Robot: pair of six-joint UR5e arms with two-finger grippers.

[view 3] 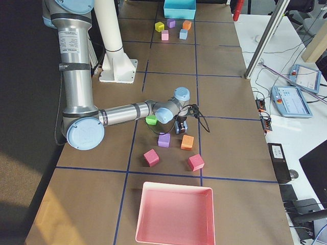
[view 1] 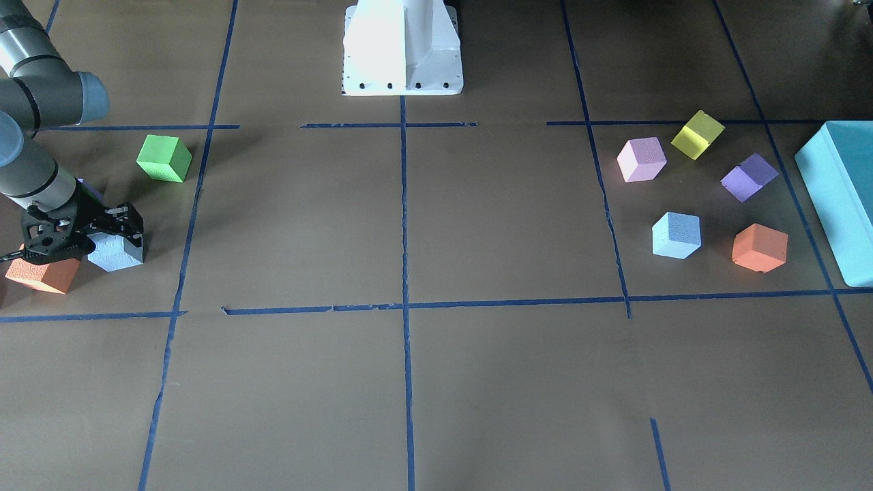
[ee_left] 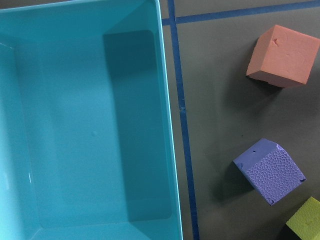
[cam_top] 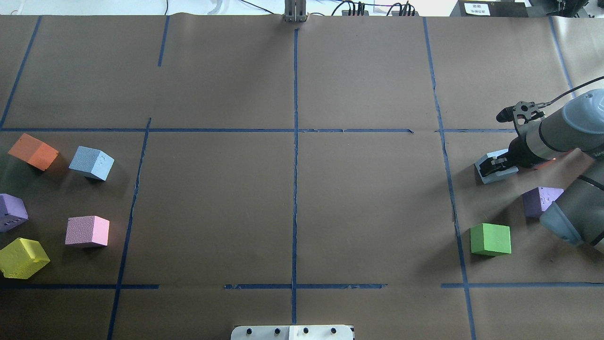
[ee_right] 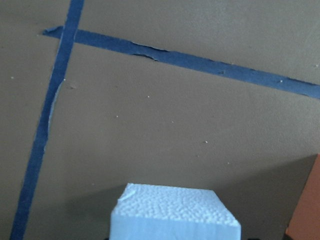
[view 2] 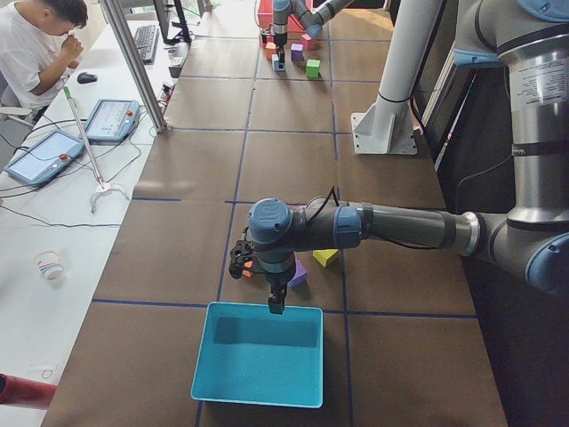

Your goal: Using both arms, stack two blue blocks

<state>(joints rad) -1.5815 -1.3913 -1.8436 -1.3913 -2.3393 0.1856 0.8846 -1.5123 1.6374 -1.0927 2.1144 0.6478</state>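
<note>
The blue block will go down from my right gripper on the blue tape line [view 1: 409, 218] below the white base, between the cross strips.
One blue block [view 1: 119, 254] is between the fingers of my right gripper [view 1: 112, 235] at the table's right end; it also shows in the overhead view [cam_top: 488, 171] and fills the bottom of the right wrist view [ee_right: 175, 212]. The gripper looks shut on it, low over the table. The second blue block [view 1: 676, 235] rests free on the table at the left end, as the overhead view [cam_top: 91, 163] also shows. My left gripper [view 2: 276, 305] points down over the turquoise box [view 2: 258, 356]; it shows only in the left side view, so I cannot tell whether it is open.
An orange cube [view 1: 41, 273], a green cube [view 1: 164, 158] and a purple cube [cam_top: 542, 200] lie close to my right gripper. Pink [view 1: 641, 159], yellow [view 1: 697, 134], purple [view 1: 749, 177] and orange [view 1: 759, 247] cubes surround the second blue block. A pink tray [view 3: 173, 214] sits beyond the right end.
</note>
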